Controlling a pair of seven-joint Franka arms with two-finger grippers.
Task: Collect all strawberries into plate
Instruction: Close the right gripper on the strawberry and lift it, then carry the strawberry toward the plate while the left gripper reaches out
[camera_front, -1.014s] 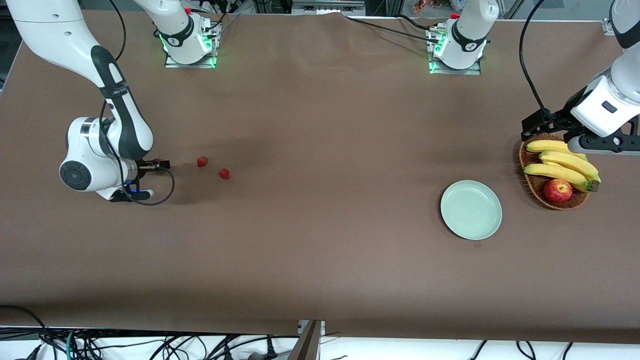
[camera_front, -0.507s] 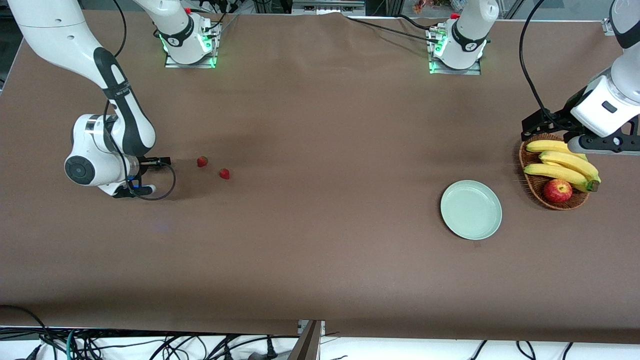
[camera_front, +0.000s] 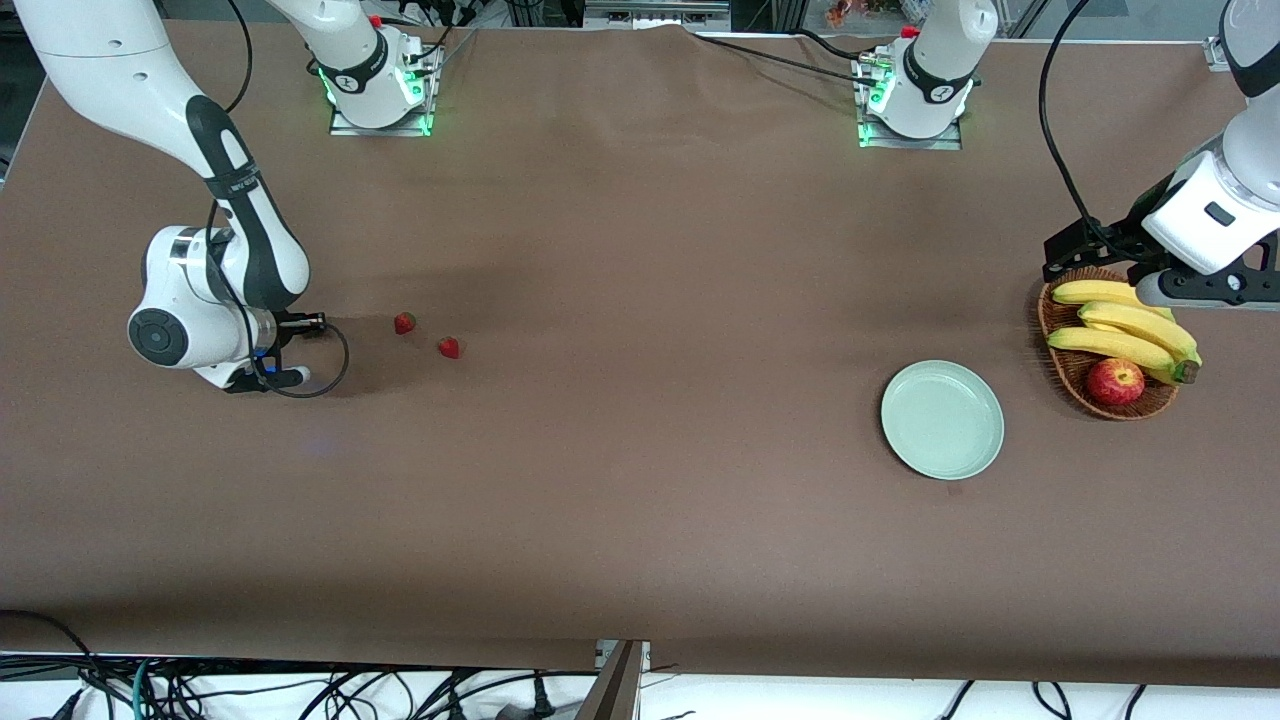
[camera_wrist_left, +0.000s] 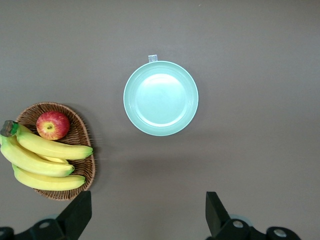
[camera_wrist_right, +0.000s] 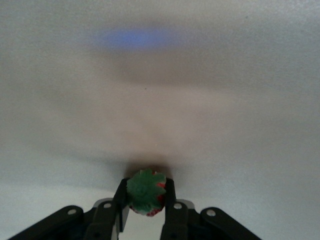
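Observation:
My right gripper is going to set the strawberry down on the bare brown table (camera_front: 740, 377), a little short of the mint-green plate.
My right gripper (camera_wrist_right: 145, 197) is shut on a strawberry (camera_wrist_right: 145, 195), whose green leafy cap faces the wrist camera. In the front view that gripper (camera_front: 312, 324) is low at the right arm's end of the table, and the held berry is hidden there. Two more strawberries lie on the brown table beside it, one (camera_front: 404, 323) close by and one (camera_front: 449, 347) a little nearer the front camera. The pale mint-green plate (camera_front: 942, 419) lies bare toward the left arm's end. My left gripper (camera_wrist_left: 147, 215) hangs open high above the table beside the plate (camera_wrist_left: 161, 98).
A brown woven basket (camera_front: 1062, 375) with bananas (camera_front: 1125, 335) and a red apple (camera_front: 1115, 381) stands beside the plate, under the left arm's hand. The same basket (camera_wrist_left: 85, 165) shows in the left wrist view. Cables hang along the table's front edge.
My right gripper has closed on the strawberry that lay between its fingers. The right arm shifted slightly. The left arm has not moved.

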